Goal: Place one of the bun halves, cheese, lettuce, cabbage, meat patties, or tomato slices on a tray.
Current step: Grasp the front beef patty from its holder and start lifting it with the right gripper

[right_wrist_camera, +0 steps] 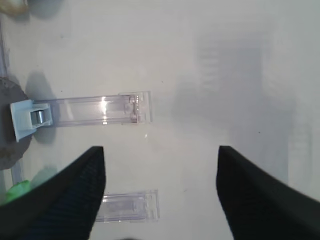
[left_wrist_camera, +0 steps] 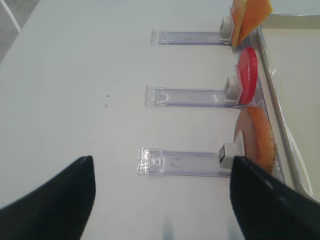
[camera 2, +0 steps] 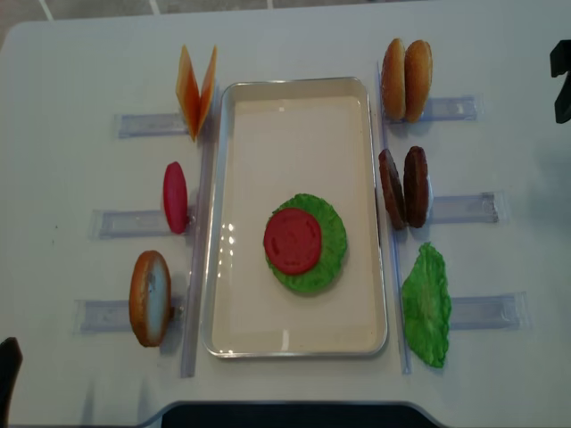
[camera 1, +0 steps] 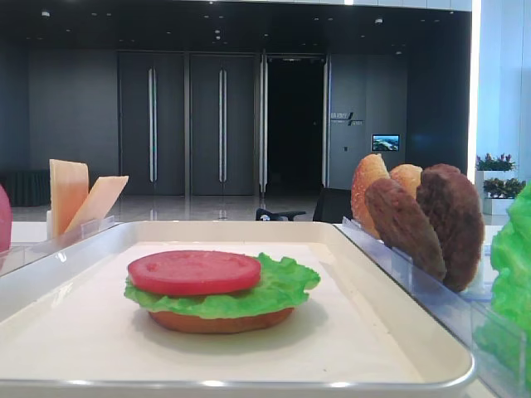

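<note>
Next, my right gripper will go to the top edge of the meat patty point(camera 2: 390, 181) closest to the cream tray and close there.
The cream tray point(camera 2: 294, 82) lies in the middle. On it is a stack: a flat bun base point(camera 1: 220, 322), lettuce point(camera 2: 328, 267) and a tomato slice point(camera 2: 293, 241). Right of the tray, two bun halves point(camera 2: 406, 78), two meat patties point(camera 2: 403, 187) and another lettuce leaf point(camera 2: 426, 306) stand in racks. On the left are cheese point(camera 2: 196, 89), a tomato slice point(camera 2: 175, 196) and a bun half point(camera 2: 149, 297). My right gripper point(right_wrist_camera: 161, 150) hangs open and empty over bare table beyond the patty rack. The left gripper point(left_wrist_camera: 162, 160) is open and empty, outside the bun half point(left_wrist_camera: 257, 140).
Clear plastic racks point(camera 2: 464, 207) stick out from both long sides of the tray, and one point(left_wrist_camera: 180, 162) lies just ahead of the left fingers. Dark parts of the arms show at the far right edge point(camera 2: 562, 80) and the bottom left corner point(camera 2: 7, 366).
</note>
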`<state>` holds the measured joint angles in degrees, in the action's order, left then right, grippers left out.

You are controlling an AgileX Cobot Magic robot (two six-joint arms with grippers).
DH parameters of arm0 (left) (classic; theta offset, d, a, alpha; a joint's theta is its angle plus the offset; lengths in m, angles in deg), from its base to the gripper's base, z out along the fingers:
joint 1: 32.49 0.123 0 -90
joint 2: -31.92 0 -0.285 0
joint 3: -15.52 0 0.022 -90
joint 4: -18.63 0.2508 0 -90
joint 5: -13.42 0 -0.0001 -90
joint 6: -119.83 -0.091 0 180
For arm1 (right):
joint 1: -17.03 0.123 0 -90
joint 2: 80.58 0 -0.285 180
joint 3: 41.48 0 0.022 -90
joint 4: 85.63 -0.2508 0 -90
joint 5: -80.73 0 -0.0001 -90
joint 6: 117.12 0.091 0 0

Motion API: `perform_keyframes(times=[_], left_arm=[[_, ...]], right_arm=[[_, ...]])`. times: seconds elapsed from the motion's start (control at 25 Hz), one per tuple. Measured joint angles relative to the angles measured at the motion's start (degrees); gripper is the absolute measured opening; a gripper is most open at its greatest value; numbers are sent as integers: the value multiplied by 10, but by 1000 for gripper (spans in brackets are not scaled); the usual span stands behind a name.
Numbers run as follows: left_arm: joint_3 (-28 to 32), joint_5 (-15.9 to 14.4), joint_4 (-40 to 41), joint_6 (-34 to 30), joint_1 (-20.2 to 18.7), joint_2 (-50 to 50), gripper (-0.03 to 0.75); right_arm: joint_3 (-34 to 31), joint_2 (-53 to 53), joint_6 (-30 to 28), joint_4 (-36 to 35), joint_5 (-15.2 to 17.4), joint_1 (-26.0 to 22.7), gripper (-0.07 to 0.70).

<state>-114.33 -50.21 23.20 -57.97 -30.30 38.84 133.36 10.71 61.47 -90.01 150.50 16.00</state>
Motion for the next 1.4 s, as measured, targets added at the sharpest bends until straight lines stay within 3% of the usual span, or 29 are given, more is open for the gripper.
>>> perform_keyframes(times=[0.24, 0.44, 0.76, 1.12, 1.4], left_arm=[[0, 0, 0, 0, 0, 0, 643], [0, 0, 0, 0, 0, 0, 643], [0, 0, 0, 0, 0, 0, 643], [0, 0, 0, 0, 0, 0, 643], [0, 0, 0, 0, 0, 0, 643]], right_arm=[[6, 3, 77, 22, 2, 71, 480], [6, 3, 146, 22, 0, 157, 480], [6, 3, 243, 36, -49, 283, 468], [6, 4, 300, 37, -83, 368, 468], [6, 44, 306, 37, -96, 394, 468]])
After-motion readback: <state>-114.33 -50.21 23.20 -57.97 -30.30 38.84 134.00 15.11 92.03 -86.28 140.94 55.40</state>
